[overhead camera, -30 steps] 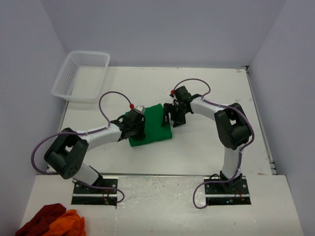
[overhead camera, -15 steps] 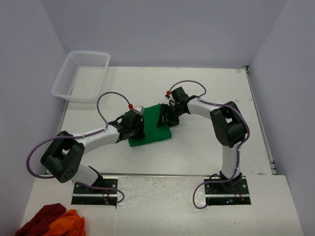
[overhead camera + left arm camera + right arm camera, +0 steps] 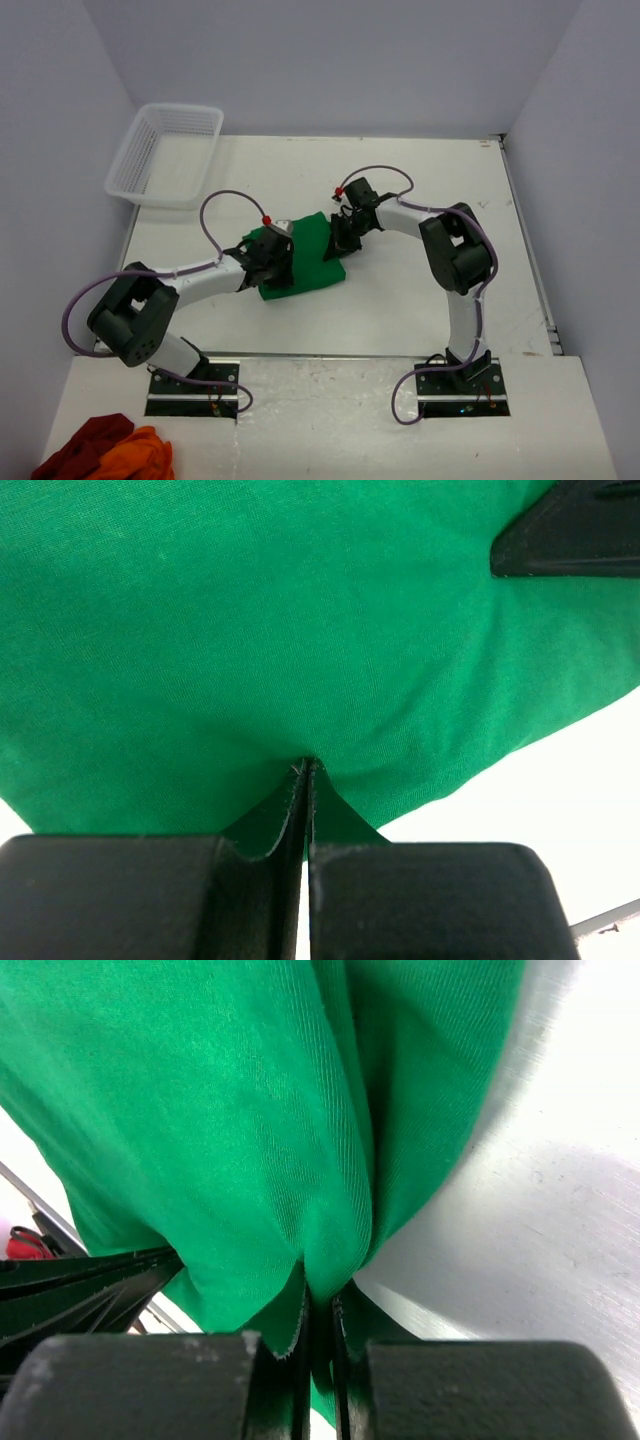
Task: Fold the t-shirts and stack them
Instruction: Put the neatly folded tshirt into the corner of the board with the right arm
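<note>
Next, my right gripper lets go of the green t-shirt in the table's far corner (image 3: 468,179) across from the white mesh basket.
The green t-shirt (image 3: 308,256) lies folded into a small thick rectangle at the middle of the table. My left gripper (image 3: 278,258) is at its left edge, shut on top of the green cloth (image 3: 300,660). My right gripper (image 3: 338,240) is at the middle of the t-shirt's right edge, shut on a fold of the same cloth (image 3: 250,1130). In the right wrist view the cloth bunches into the narrow gap between the fingers. The dark tip of the other gripper (image 3: 570,535) shows at the top right of the left wrist view.
A white mesh basket (image 3: 165,153) stands at the back left corner of the table. Dark red and orange cloths (image 3: 105,452) lie on the near ledge at the bottom left, beside the left arm's base (image 3: 195,388). Walls enclose the table on three sides.
My right gripper moved left onto the middle of the t-shirt's right edge and closed on the cloth. The left gripper stayed shut on the left edge, barely shifting.
</note>
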